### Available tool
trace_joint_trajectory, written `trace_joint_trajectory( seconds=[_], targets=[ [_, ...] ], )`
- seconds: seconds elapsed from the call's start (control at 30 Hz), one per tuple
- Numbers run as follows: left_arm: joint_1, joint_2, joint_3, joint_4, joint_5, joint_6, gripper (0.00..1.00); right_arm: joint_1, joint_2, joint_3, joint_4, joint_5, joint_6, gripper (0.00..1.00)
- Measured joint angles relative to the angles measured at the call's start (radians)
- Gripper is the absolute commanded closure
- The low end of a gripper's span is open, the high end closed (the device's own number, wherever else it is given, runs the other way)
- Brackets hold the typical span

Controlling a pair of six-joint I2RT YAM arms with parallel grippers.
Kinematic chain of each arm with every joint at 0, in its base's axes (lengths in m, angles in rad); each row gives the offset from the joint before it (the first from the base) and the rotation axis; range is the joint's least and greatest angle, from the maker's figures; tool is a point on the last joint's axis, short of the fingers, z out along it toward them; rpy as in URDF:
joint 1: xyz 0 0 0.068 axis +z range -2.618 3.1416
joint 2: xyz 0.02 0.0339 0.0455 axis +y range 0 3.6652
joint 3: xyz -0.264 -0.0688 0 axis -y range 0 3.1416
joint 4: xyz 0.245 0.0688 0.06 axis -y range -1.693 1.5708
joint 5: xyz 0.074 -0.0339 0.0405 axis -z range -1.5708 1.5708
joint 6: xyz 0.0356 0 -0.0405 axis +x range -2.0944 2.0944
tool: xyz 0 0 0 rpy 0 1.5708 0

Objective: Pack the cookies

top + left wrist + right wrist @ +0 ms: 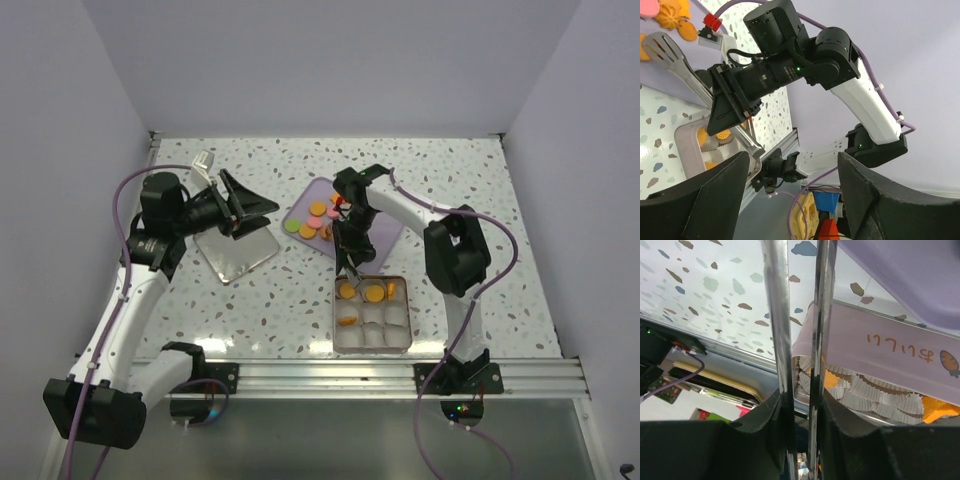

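The orange cookie will go in the empty middle cup of the tin (371, 315), where my right gripper should ease the tongs and let go of it.
Cookies (318, 218), orange, pink and green, lie on the lilac tray (385, 232). More orange cookies (374, 292) sit in paper cups in the back cells of the divided metal tin (372, 343). My right gripper (350, 235) hangs between tray and tin, shut on metal tongs (350, 262) whose slotted head points at the cookies on the tray. In the right wrist view the two tong arms (777, 340) run between my fingers (755, 430), with the tin's cookies (935, 407) beyond. My left gripper (255, 218) is open and empty above the tin lid (235, 255).
A small silver object (203, 160) at the back left is the camera mount on my left gripper. The left wrist view shows the right arm (790, 65), the tongs' slotted head (662, 47) and tray cookies (670, 17). Walls close off three sides; an aluminium rail (400, 375) runs along the near edge.
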Motion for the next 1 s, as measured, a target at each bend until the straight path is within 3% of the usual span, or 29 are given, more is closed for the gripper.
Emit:
trace_joint_trajectory(
  seconds=[0.4, 0.63, 1.0],
  targets=[
    [0.003, 0.0, 0.0, -0.01, 0.003, 0.014, 0.25, -0.004, -0.015, 0.104, -0.045, 0.049, -0.006, 0.79],
    [0.003, 0.0, 0.0, -0.023, 0.007, 0.023, 0.25, -0.014, -0.2, 0.107, -0.059, 0.108, -0.006, 0.79],
    [0.003, 0.012, 0.0, -0.03, 0.007, 0.05, 0.25, -0.016, -0.822, -0.394, -0.086, 0.136, 0.023, 0.78]
  ],
)
